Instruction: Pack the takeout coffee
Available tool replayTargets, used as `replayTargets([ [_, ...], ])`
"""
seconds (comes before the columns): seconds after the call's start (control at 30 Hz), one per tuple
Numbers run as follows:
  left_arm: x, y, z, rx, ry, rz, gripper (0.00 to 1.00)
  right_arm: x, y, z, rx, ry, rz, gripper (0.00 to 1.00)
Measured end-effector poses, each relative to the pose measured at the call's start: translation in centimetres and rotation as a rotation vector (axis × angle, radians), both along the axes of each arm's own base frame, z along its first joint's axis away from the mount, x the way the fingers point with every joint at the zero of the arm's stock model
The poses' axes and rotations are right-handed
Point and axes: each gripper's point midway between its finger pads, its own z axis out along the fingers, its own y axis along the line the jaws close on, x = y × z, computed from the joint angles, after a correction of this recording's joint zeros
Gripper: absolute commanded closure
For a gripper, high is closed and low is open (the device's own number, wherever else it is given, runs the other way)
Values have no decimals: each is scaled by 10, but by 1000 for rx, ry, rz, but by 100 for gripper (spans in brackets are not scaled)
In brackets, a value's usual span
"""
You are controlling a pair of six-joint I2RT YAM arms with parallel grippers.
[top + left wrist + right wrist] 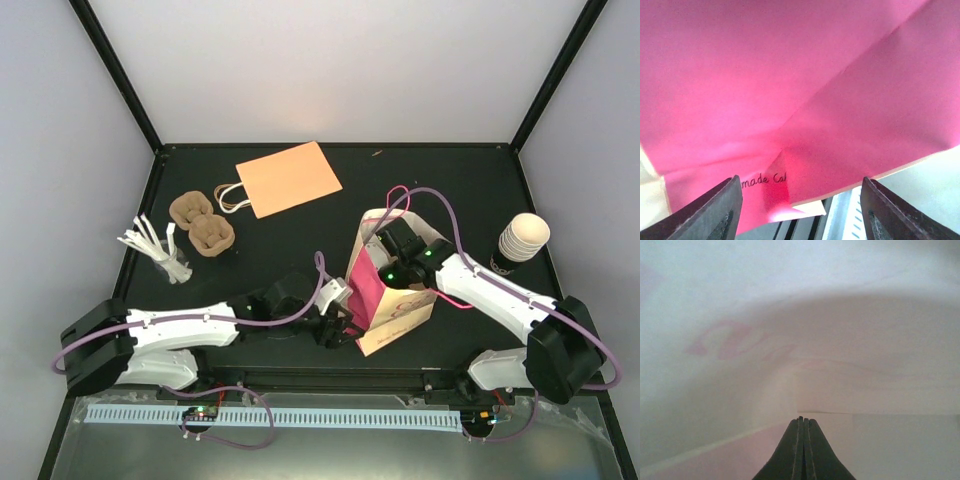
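The pink side folds at the bottom of the bag, so my left gripper will hold its lower edge [827, 193] while my right gripper pushes the pink side from inside.
The stack of takeout coffee cups [523, 243], cream-white, with a dark lower part, stands at the right side of the table, apart from both grippers. A paper bag [398, 305] with a pink side and a cream front stands upright in the middle. My right gripper [386, 246] reaches down into its open top; in the right wrist view the gripper [801, 420] is shut and empty, with the bag's pale inner wall [790, 315] around it. My left gripper [345, 310] is open right at the bag's pink side [790, 75], its fingers [720, 210] empty.
A flat orange paper bag [288, 177] lies at the back. Two brown pulp carriers [201, 222] sit at the left, with a clear cup of white sticks [155, 245] beside them. The bag's red cord handles [400, 192] stick up by the right arm.
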Motion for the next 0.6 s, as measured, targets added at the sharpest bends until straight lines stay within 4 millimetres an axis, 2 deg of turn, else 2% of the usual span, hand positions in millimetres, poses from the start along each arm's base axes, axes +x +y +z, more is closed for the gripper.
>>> replayTargets([
  [0.23,-7,9,-25,53,3,-9,35,5,-13,-8,-88,-50,3,99],
  [0.43,-15,3,-27,45,-57,-66,36,6,-18,-10,-117,-71,10,99],
  [0.53,-15,-1,-35,56,-70,-78,30,7,-21,-12,-136,-79,9,99],
  [0.6,-15,-3,-41,65,-72,-80,33,7,-22,-13,-144,-83,10,99],
])
